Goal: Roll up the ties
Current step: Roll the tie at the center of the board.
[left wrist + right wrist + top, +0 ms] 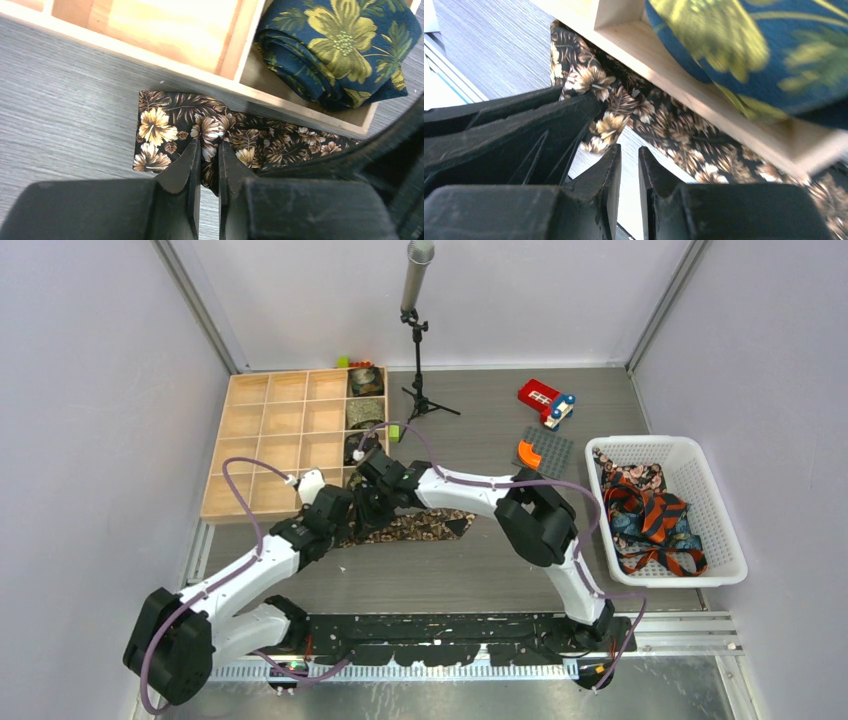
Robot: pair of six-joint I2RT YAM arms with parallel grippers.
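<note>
Next, I open my left gripper, back off and pinch the tie closer to that end (pixel 159 131), because it now pinches a raised fold inward of the tie's flat squared end.
A brown-tan floral tie (pixel 430 525) lies flat on the table beside the front right corner of the wooden compartment tray (pixel 270 440). My left gripper (pixel 210 146) is shut on a raised fold of this tie (pixel 160 125), near its squared left end. My right gripper (pixel 629 155) hovers close by on the right, its jaws a narrow gap apart with only bare table showing between them; the tie (pixel 664 125) runs just beyond its tips. A rolled blue tie with yellow flowers (pixel 340 45) sits in the nearest tray compartment. From above, both grippers, left (pixel 362 508) and right (pixel 372 478), meet over the tie's left end.
More rolled ties (pixel 366 395) fill the tray's right column. A white basket (pixel 722 500) at the right holds loose red-orange and teal ties (pixel 650 515). A microphone stand (pixel 418 350), a red toy (pixel 545 400) and a grey plate (pixel 548 452) stand behind.
</note>
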